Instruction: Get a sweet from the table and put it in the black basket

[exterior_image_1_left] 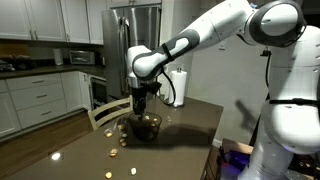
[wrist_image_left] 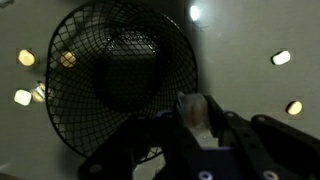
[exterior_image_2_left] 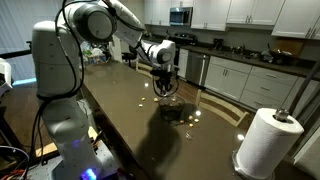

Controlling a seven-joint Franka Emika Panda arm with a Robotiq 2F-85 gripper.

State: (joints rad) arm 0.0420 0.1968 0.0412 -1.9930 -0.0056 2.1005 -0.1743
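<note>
My gripper is going to release the sweet over the middle of the black basket's bottom (exterior_image_1_left: 143,132) (wrist_image_left: 130,78), inside the wire mesh.
The black basket (wrist_image_left: 120,80) of dark wire mesh stands on the dark glossy table (exterior_image_1_left: 190,125); it also shows in both exterior views (exterior_image_1_left: 147,127) (exterior_image_2_left: 170,103). My gripper (wrist_image_left: 198,118) hangs just above the basket's rim, seen in both exterior views (exterior_image_1_left: 144,103) (exterior_image_2_left: 165,87). It is shut on a sweet (wrist_image_left: 195,112) in a pale wrapper, held between the fingers at the basket's edge. Several yellow-wrapped sweets (wrist_image_left: 281,58) (exterior_image_1_left: 117,152) lie loose on the table around the basket.
A paper towel roll (exterior_image_2_left: 266,140) stands at the table's near corner in an exterior view. A wooden chair (exterior_image_1_left: 105,112) stands at the table's far side. White kitchen counters and a steel fridge (exterior_image_1_left: 125,45) are behind.
</note>
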